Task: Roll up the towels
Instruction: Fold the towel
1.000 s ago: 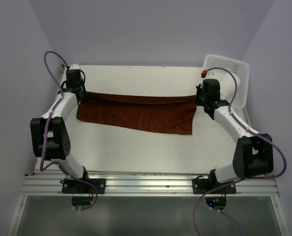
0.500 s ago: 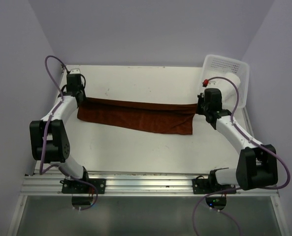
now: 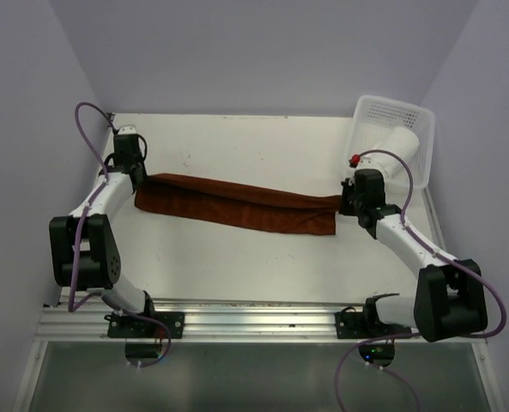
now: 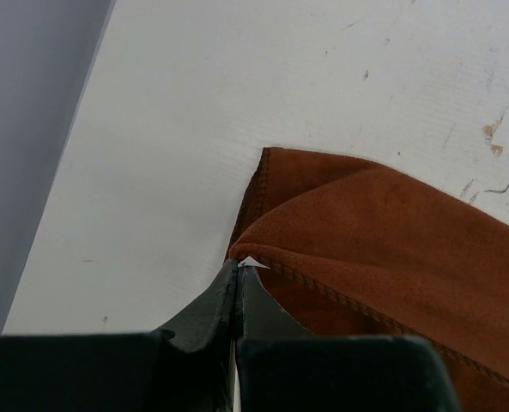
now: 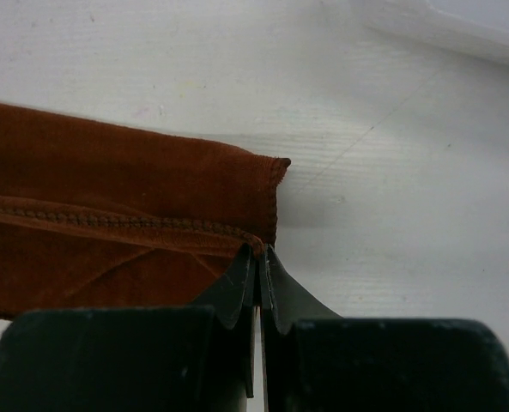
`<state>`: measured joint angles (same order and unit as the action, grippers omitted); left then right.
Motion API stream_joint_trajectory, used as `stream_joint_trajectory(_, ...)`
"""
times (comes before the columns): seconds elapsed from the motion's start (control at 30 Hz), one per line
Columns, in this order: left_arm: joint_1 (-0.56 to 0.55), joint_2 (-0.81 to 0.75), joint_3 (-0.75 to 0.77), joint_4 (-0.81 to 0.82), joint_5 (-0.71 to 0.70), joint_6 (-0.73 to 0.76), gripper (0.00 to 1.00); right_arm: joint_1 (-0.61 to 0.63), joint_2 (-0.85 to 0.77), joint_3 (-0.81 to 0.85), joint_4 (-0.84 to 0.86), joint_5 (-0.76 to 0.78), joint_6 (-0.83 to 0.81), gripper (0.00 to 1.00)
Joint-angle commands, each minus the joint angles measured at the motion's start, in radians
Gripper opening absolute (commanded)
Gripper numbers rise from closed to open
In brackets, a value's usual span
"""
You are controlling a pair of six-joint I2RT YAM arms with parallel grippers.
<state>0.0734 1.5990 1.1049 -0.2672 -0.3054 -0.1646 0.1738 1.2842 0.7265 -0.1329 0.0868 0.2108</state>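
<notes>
The top hem at my right gripper is short of the towel's near edge, so I should regrip it further in and pull (image 5: 204,227) it toward that edge.
The rust-brown towel (image 3: 237,203) lies as a long, narrow folded band across the table, its right end nearer to me than its left. My left gripper (image 3: 139,177) is shut on the hem at its left end corner; the left wrist view shows the fingertips (image 4: 239,268) pinching the top fold of the towel (image 4: 383,240). My right gripper (image 3: 343,200) is shut on the hem at the right end corner (image 5: 260,251), with the towel (image 5: 108,197) folded double to its left. A white rolled towel (image 3: 399,141) lies in the basket.
A white perforated basket (image 3: 415,114) stands at the back right corner, just beyond the right arm; its edge (image 5: 460,26) shows in the right wrist view. Purple walls close in on both sides. The table (image 3: 237,257) ends at a metal rail by the arm bases.
Both grippers stayed shut on the towel corners. The right gripper came toward the near side and lower, and the brown towel has gone from a wide band to a narrower folded one.
</notes>
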Motion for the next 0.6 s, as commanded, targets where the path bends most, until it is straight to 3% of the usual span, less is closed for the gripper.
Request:
stream_joint_trajectory(0.0, 0.02, -0.03, -0.014, 0.046, -0.052, -0.001, 0.0, 0.01, -0.048, -0.019, 0.059, 0.001, 0.009, 0.01)
stream_joint_trajectory(0.57, 0.025, -0.039, -0.048, 0.062, -0.069, -0.009, 0.0, 0.043, -0.097, -0.13, 0.107, 0.036, 0.018, 0.0)
